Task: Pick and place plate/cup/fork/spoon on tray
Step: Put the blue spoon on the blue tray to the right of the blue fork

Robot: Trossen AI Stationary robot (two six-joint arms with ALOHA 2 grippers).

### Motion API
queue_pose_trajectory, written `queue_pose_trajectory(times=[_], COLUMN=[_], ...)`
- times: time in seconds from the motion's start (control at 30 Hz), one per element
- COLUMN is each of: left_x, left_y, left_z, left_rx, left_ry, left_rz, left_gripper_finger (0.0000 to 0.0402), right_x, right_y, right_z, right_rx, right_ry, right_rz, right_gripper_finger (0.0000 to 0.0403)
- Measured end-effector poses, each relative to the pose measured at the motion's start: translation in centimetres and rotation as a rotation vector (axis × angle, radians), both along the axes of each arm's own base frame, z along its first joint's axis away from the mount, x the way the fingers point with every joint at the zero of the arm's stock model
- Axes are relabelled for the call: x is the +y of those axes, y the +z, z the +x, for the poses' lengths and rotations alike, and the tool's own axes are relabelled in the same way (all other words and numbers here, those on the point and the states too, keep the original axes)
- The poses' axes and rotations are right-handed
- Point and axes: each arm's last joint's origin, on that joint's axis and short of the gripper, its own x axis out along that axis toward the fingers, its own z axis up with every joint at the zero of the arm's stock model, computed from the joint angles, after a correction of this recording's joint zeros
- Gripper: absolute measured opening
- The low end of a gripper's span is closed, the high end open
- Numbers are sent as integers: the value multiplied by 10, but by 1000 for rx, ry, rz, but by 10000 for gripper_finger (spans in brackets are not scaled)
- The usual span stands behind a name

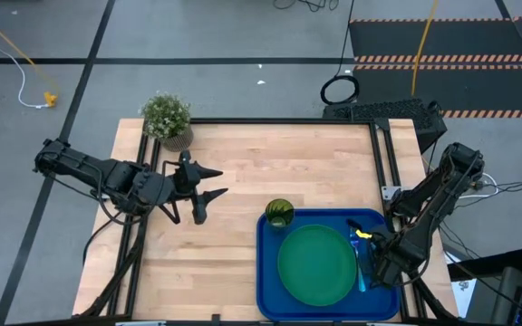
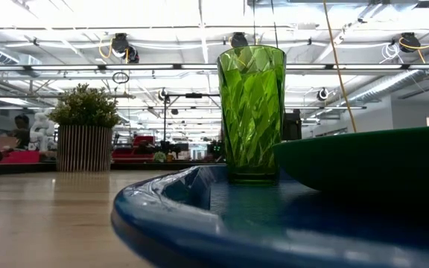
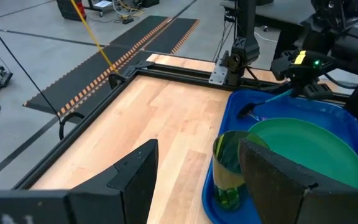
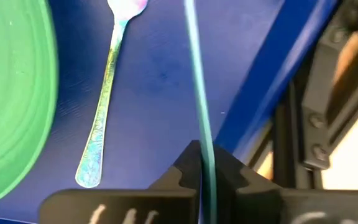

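Observation:
I will set the spoon down with my right gripper and straighten it by its handle beside the fork (image 4: 151, 118), because the spoon's bowl slants in toward the fork's head.
The blue tray (image 1: 263, 272) lies at the table's near right. On it sit the dark-green plate (image 1: 317, 265), the yellow-green cup (image 1: 279, 213) upright in its far left corner, and the fork (image 4: 104, 112) lying flat beside the plate. My right gripper (image 1: 370, 243) hangs over the tray's right side, shut on the spoon (image 3: 266, 102). My left gripper (image 1: 216, 183) is open and empty above the bare wood, left of the cup (image 3: 229, 174). My right gripper pinches the spoon's light-blue handle (image 4: 199, 124) between its two fingers, and the handle runs forward along them. The spoon slants down toward its dark bowl (image 3: 248, 111) over the tray's far part. I cannot tell whether the bowl touches the tray.
A potted plant (image 1: 168, 118) stands at the table's far left corner. A black frame rail (image 1: 383, 154) runs along the table's right and far edges, close to the tray. Bare wood lies between the left gripper and the tray.

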Motion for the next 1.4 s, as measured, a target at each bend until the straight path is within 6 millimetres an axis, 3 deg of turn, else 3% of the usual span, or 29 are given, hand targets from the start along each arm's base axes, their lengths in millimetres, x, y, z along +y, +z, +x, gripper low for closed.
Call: queue_pose_trajectory(times=[0.27,0.73,0.9,1.13,1.4], left_x=[0,0,0,0,6], left_y=[-1,-1,-1,-1,-1], left_z=[1,1,1,1,3], left_rx=[-1,-2,-2,0,-1], left_ry=[4,7,6,4,31], left_rz=[-9,-15,-14,-9,-9], left_gripper_finger=[225,225,225,225,225], right_x=[2,1,0,-13,-31], right_y=[-17,-18,-17,-4,-7], right_z=[1,0,0,10,19], right_rx=[-38,-35,-41,-158,-222], right_ry=[-7,-3,-2,-54,-21], right_rz=[64,57,64,84,23], right_gripper_finger=[19,130,151,137,48])
